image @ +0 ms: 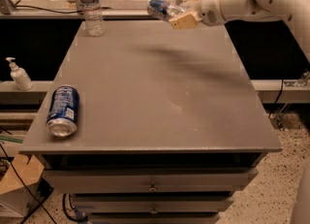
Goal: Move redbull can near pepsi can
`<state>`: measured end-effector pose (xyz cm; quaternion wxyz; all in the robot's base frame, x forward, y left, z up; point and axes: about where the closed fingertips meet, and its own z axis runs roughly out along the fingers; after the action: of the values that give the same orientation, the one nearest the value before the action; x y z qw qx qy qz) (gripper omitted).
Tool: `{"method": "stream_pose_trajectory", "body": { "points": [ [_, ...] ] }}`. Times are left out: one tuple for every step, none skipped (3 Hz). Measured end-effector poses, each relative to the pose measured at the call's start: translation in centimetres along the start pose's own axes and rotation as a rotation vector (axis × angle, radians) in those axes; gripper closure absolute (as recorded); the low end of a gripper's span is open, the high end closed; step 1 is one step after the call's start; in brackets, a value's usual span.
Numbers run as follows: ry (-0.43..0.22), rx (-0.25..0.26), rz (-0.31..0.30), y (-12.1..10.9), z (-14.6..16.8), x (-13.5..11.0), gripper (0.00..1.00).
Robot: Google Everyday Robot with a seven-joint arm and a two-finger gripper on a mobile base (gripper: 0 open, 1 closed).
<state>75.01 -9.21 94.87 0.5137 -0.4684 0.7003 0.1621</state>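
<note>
Next, I release the redbull can from my gripper on the grey table, just inward from the pepsi can's far end (118,96). The redbull can is high above the table's far middle.
My gripper (175,15) is high above the far middle of the grey table (160,87), at the end of the white arm reaching in from the upper right. It is shut on the slim blue-and-silver redbull can (160,8), which lies tilted in the fingers and is carried in the air. The wider dark-blue pepsi can (63,110) lies on its side near the table's front left corner, silver top toward the front edge. The two cans are far apart.
A clear plastic water bottle (91,6) stands upright at the table's far left corner. A white pump dispenser (19,74) stands on a lower shelf to the left. Drawers (152,182) sit under the tabletop. A cardboard box (17,184) lies on the floor at lower left.
</note>
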Motion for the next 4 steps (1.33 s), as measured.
{"method": "stream_pose_trajectory", "body": {
  "points": [
    [-0.011, -0.063, -0.081, 4.2, -0.6, -1.5, 1.0],
    [-0.029, -0.156, -0.134, 10.4, -0.6, -1.7, 1.0],
    [-0.054, -0.257, -0.145, 16.6, -0.3, -1.6, 1.0],
    [-0.081, -0.327, -0.136, 21.5, -0.6, -1.6, 1.0]
  ]
}}
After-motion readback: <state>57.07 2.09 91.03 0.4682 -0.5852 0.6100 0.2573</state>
